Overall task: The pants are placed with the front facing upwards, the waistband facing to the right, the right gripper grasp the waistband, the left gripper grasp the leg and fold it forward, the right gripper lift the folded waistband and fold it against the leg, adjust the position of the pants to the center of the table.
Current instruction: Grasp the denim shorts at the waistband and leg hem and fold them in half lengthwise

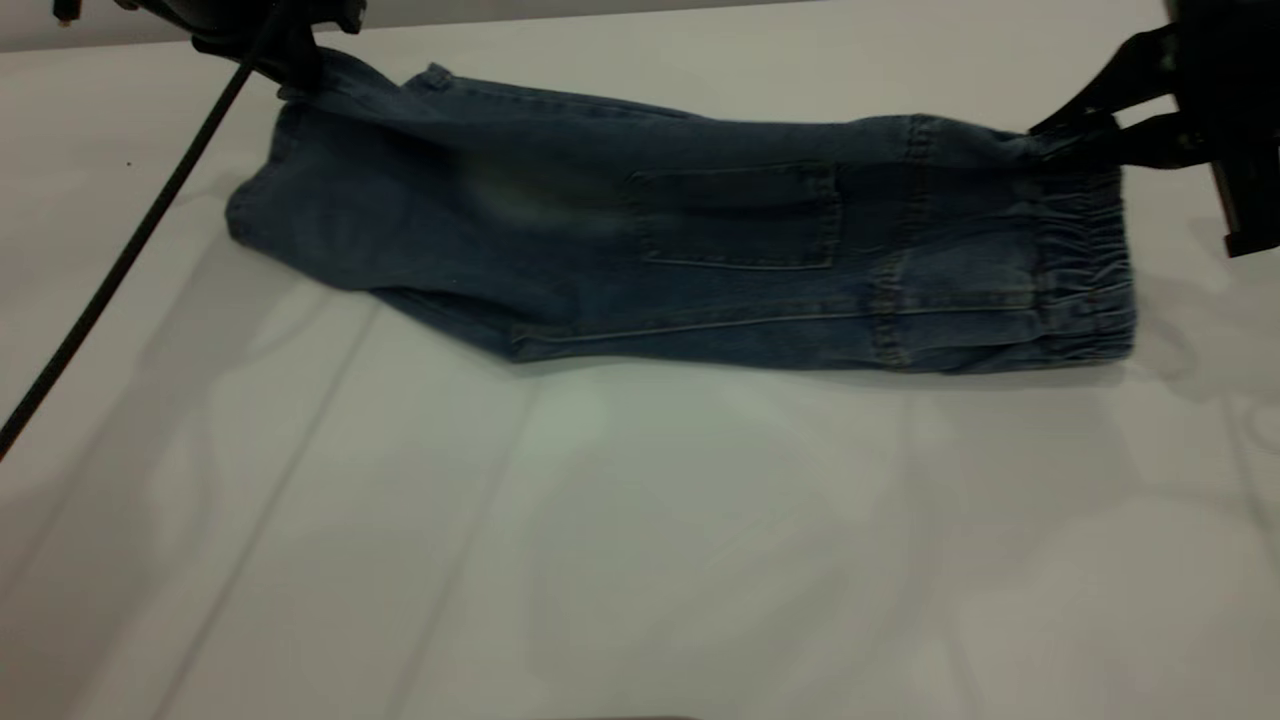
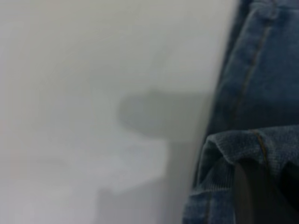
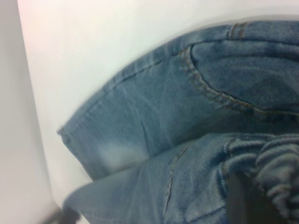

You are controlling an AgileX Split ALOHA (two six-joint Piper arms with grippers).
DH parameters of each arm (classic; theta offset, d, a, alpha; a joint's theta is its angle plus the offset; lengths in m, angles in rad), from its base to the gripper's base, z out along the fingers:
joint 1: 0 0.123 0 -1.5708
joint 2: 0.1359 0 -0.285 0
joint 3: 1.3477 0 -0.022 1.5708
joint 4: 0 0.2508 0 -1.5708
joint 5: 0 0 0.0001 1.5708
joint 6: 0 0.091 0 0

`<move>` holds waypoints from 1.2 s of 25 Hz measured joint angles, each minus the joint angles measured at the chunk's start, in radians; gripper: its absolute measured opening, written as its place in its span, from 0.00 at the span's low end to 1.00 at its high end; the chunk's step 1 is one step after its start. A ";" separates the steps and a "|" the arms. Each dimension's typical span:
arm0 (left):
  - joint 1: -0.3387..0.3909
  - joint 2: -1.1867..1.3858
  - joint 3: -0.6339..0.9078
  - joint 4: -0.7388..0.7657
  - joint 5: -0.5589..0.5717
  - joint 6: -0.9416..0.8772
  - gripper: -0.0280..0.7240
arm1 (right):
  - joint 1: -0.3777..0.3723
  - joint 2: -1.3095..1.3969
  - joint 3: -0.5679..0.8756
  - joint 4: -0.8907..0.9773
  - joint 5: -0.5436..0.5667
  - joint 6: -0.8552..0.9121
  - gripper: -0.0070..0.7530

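Observation:
I should open my right gripper from the waistband's far corner and take the waistband's near half [image 1: 1086,288] before lifting it over the leg.
The blue denim pants [image 1: 700,240] lie folded lengthwise across the far part of the white table [image 1: 640,560], a patch back pocket facing up. The ruffled waistband [image 1: 1085,260] is at the right end. My right gripper [image 1: 1075,135] is shut on the waistband's far corner and holds it slightly raised. My left gripper [image 1: 290,62] is shut on the far corner of the leg end at the upper left. In the left wrist view a dark finger [image 2: 245,196] is wrapped in the denim hem [image 2: 243,144]. In the right wrist view a finger [image 3: 243,200] sits under the gathered waistband [image 3: 280,163].
A thin black cable [image 1: 120,260] runs diagonally from the left arm down to the table's left edge. Bare tabletop spreads between the pants and the near edge. The right arm's black body [image 1: 1240,110] stands at the right border.

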 joint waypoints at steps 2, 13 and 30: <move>-0.001 0.008 -0.013 -0.001 0.005 -0.017 0.14 | -0.012 0.000 0.000 0.000 -0.005 0.022 0.07; -0.055 0.008 -0.020 -0.001 0.006 -0.057 0.52 | -0.017 0.000 0.000 0.004 -0.036 0.063 0.33; -0.106 0.008 -0.020 -0.001 0.118 -0.079 0.59 | -0.017 0.000 0.000 -0.163 0.208 -0.070 0.60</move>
